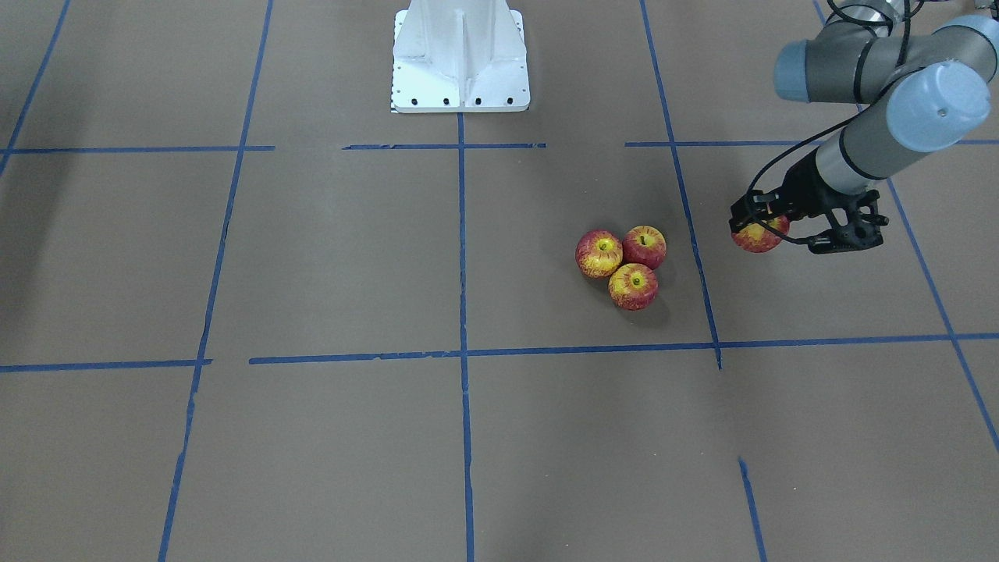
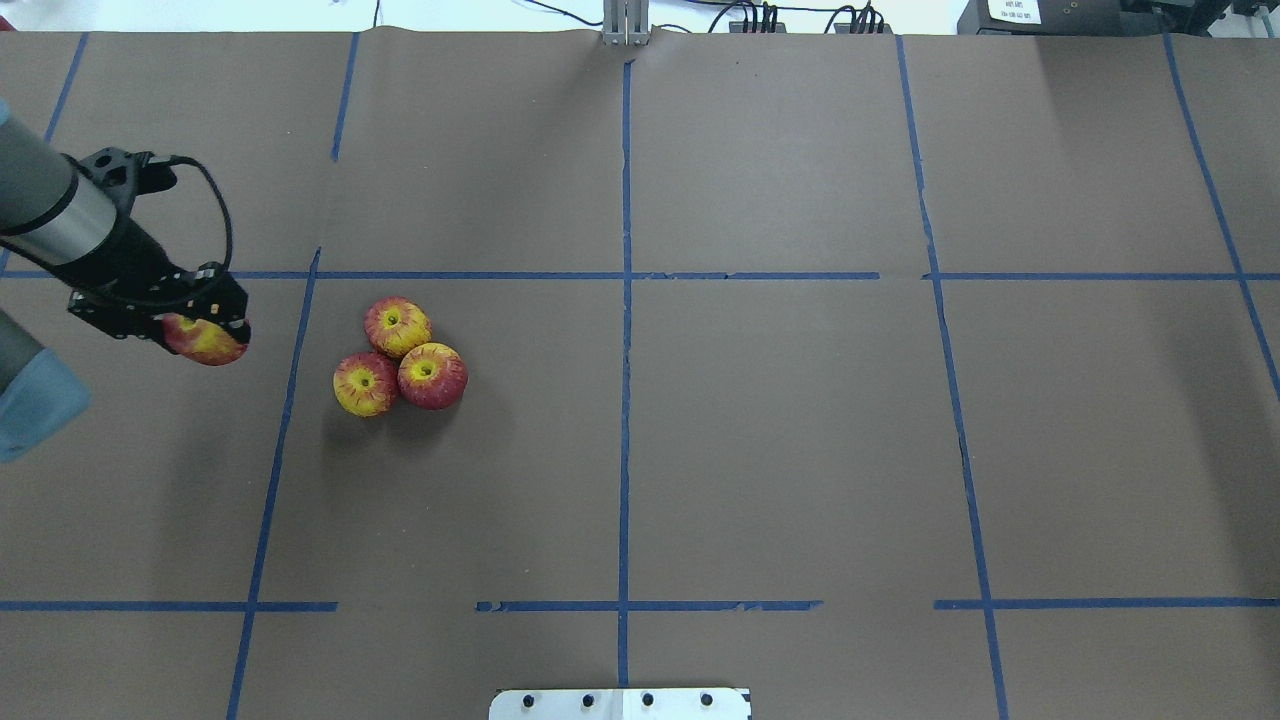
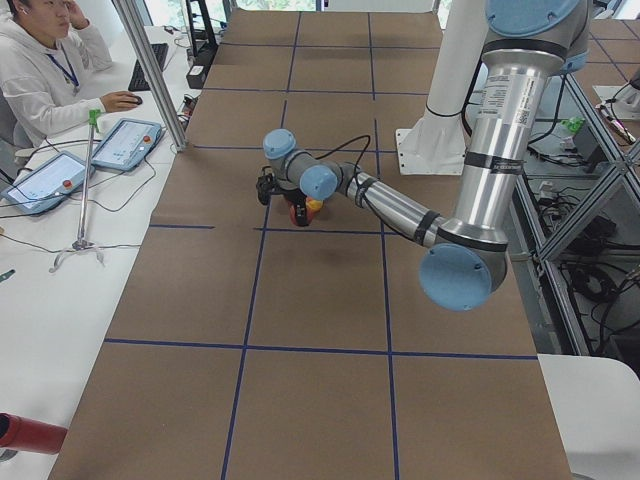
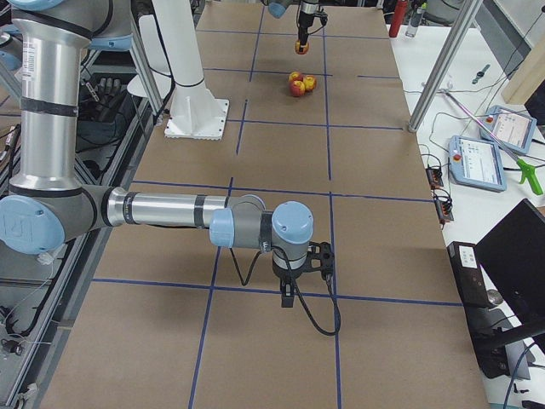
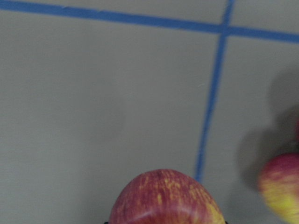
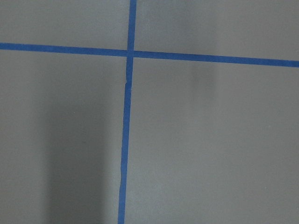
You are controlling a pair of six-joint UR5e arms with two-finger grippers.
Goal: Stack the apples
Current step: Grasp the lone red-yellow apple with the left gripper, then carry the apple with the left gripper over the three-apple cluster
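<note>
My left gripper is to release the held apple, still above the table beside the cluster, on top of the three clustered apples (image 1: 641, 247), so it nestles over the spot where they meet.
Three red-and-yellow apples sit touching in a tight cluster on the brown table: one (image 2: 397, 326), one (image 2: 365, 384) and one (image 2: 432, 376). They also show in the front view (image 1: 633, 286). My left gripper (image 2: 203, 335) is shut on a fourth apple (image 2: 210, 343) and holds it above the table, left of the cluster across a blue tape line. The held apple fills the bottom of the left wrist view (image 5: 166, 198). My right gripper (image 4: 289, 291) shows only in the exterior right view, far from the apples. I cannot tell whether it is open or shut.
The white robot base (image 1: 460, 58) stands at the table's robot side. Blue tape lines (image 2: 625, 300) grid the brown table. An operator (image 3: 40, 70) sits beside tablets (image 3: 125, 143) past a metal pole (image 3: 150, 70).
</note>
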